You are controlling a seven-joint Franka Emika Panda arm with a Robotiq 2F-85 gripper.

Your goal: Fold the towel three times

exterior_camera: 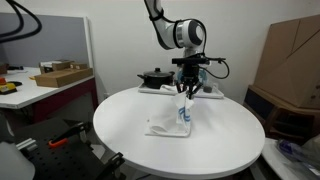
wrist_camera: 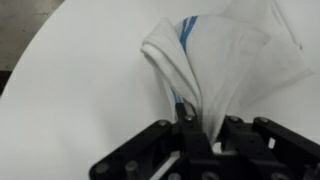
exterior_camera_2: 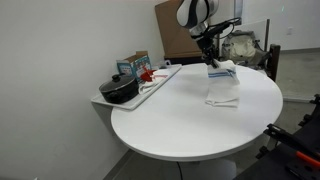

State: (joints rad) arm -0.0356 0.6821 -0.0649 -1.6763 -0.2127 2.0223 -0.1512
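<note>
Next, my gripper releases the raised corner of the towel, now held above the rest of the cloth, over the flat part of the towel [exterior_camera: 161, 124] [wrist_camera: 274, 68] on the round white table.
A white towel with a blue stripe [exterior_camera: 172, 119] lies partly on the round white table [exterior_camera: 120, 135] and is lifted at one corner. My gripper [exterior_camera: 187, 92] is shut on that raised corner and holds it above the rest of the cloth. In an exterior view the towel [exterior_camera_2: 222, 88] hangs from the gripper [exterior_camera_2: 211, 62] near the table's far side. In the wrist view the towel [wrist_camera: 225, 60] rises in folds into the gripper [wrist_camera: 200, 128], and the blue stripe runs down to the fingers.
A black pan [exterior_camera: 155, 76] sits on a tray at the back of the table, also seen in an exterior view [exterior_camera_2: 120, 90]. A side desk with a cardboard box [exterior_camera: 60, 75] stands to one side. Cardboard boxes [exterior_camera: 290, 55] stand behind.
</note>
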